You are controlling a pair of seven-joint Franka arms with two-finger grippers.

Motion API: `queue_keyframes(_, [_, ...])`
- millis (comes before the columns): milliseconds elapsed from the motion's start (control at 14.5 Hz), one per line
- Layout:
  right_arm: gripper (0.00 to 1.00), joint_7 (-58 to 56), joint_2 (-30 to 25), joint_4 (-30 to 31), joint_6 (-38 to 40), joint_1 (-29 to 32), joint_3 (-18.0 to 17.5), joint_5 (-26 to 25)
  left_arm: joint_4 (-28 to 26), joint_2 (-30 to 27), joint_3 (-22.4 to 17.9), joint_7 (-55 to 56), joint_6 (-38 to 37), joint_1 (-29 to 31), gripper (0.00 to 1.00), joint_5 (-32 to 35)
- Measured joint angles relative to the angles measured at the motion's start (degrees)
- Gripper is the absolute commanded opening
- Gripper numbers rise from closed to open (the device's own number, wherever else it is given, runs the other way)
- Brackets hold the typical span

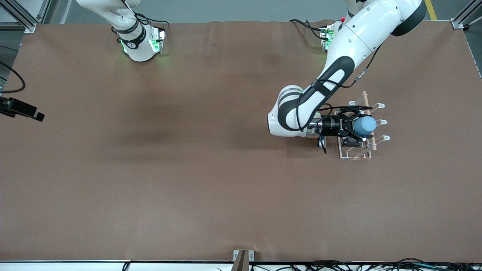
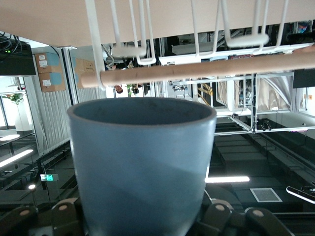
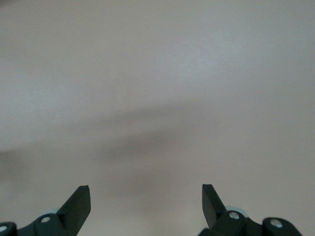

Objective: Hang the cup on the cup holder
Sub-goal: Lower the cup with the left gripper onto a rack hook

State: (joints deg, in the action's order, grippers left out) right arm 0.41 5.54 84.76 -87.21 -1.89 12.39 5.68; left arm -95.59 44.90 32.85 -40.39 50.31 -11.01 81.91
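Note:
Next, my left gripper lets go of the light-blue cup on the cup holder's end peg (image 1: 352, 141) (image 2: 129, 48) nearest the front camera.
The light-blue cup (image 1: 368, 125) is held upside down in my left gripper (image 1: 357, 127), which is shut on it over the white wire cup holder (image 1: 356, 153). In the left wrist view the cup (image 2: 140, 167) fills the middle. Its open mouth points away from the gripper, close to the holder's wooden rod (image 2: 206, 69) and looped prongs (image 2: 125, 49). I cannot tell whether the cup touches a prong. The left gripper's (image 2: 142, 228) fingertips are hidden by the cup. My right gripper (image 3: 146, 196) is open and empty above the bare brown table (image 3: 157, 98); its black fingers show at the left edge of the front view.
The holder stands toward the left arm's end of the table (image 1: 188, 169). A black device (image 1: 22, 109) sticks in at the right arm's end. A small bracket (image 1: 243, 258) and cables lie along the edge nearest the front camera.

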Motion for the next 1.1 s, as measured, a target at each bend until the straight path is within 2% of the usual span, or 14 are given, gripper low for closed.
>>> queue_keyframes(276, [1.0,0.4,-1.22,-2.89,-0.14,-0.02,-0.43,-2.22,-0.03,0.97,-1.09,0.0,0.57,0.33,0.05,0.34])
queue_keyframes(345, [1.0,0.48,-1.24,-4.19,-0.11,-0.11,-0.68,-2.22,-0.04,1.27,-1.09,0.0,0.67,0.47,0.09,0.77])
queue_keyframes(483, [1.0,0.58,-1.25,-5.24,0.28,-0.56,-1.15,-2.22,-0.04,2.28,-1.11,0.0,0.98,0.6,0.24,1.22])
queue_keyframes(621, [1.0,0.58,-1.22,-4.6,1.81,-0.9,-1.33,-2.23,-0.03,3.04,-1.16,0.03,2.42,0.94,0.49,1.26])
queue_keyframes(690, [1.0,0.58,-1.25,-4.0,2.22,-0.9,-1.31,-2.27,-0.02,3.13,-1.16,0.11,3.28,1.33,0.66,1.26])
queue_keyframes(828, [1.0,0.58,-1.56,-2.64,2.72,-0.87,-1.27,-2.32,0.33,3.14,-1.11,1.26,4.16,1.98,0.84,1.22])
queue_keyframes(966, [1.0,0.56,-2.3,-1.1,3.08,-0.96,-1.3,-2.66,1.98,3.11,-0.96,2.22,4.55,2.21,1.0,0.11])
queue_keyframes(1103, [1.0,0.55,-2.77,-0.52,2.93,-1.59,-1.42,-4.08,3.49,2.99,-0.78,2.4,4.55,2.16,1.0,-1.03])
